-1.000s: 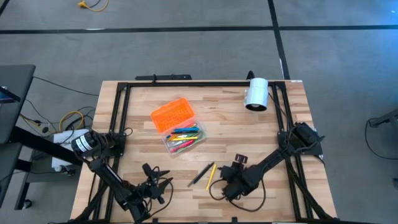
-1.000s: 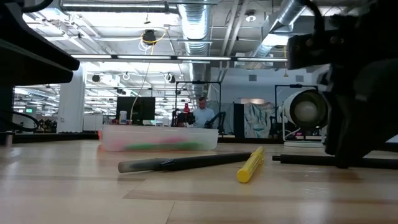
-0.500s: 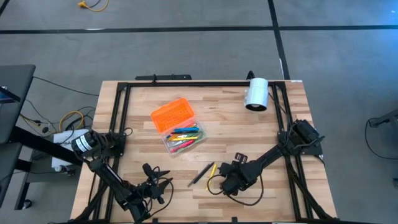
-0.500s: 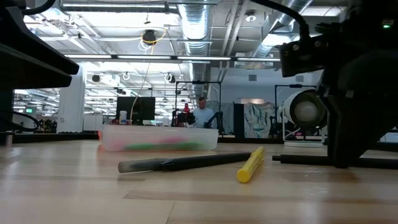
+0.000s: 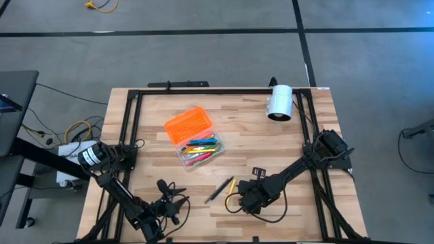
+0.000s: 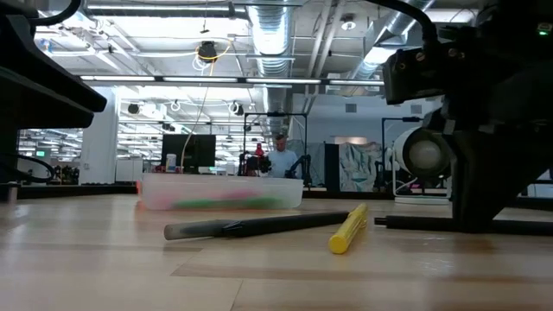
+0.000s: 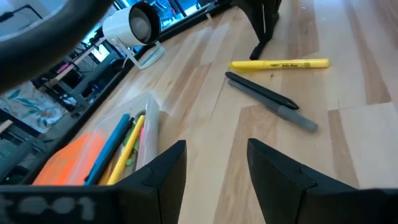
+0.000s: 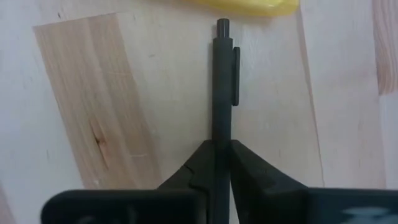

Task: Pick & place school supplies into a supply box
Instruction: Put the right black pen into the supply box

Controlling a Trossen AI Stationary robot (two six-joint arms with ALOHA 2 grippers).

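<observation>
Next, my right gripper needs to lift the black pen and carry it over to the box before letting go, so that I leave it lying on top of the coloured pens in the clear base [image 5: 202,146].
The supply box lies open at mid-table: its orange lid [image 5: 188,125] beside the clear base [image 5: 201,150], which holds coloured pens. Toward the near edge lie a dark grey marker [image 5: 218,191] and a yellow highlighter [image 5: 230,189], both flat on the wood. Just right of them my right gripper [image 5: 244,198] points steeply down, shut on a thin black pen [image 8: 222,93] with a clip. My left gripper [image 7: 214,180] stands open near the front left [image 5: 169,203], nothing between its fingers. No scissors show. My right gripper pinches the black pen's barrel [image 8: 216,140] between its two fingertips [image 8: 249,168], some way down from the clip end [image 8: 223,26]. The fingers come from above, pointing steeply down, one on each side of the barrel. The pen [image 6: 415,223] lies level on the table.
A white cylinder [image 5: 279,102] on a stand sits at the far right of the table. A black frame [image 5: 203,90] runs round the tabletop. The highlighter [image 8: 249,5] lies just beyond the black pen's clip end. Bare wood lies between the pens and the box.
My right gripper has edged a little toward the table's left edge, closer to the yellow highlighter, and its wrist has turned slightly. The marker, the highlighter and the box have not moved.
</observation>
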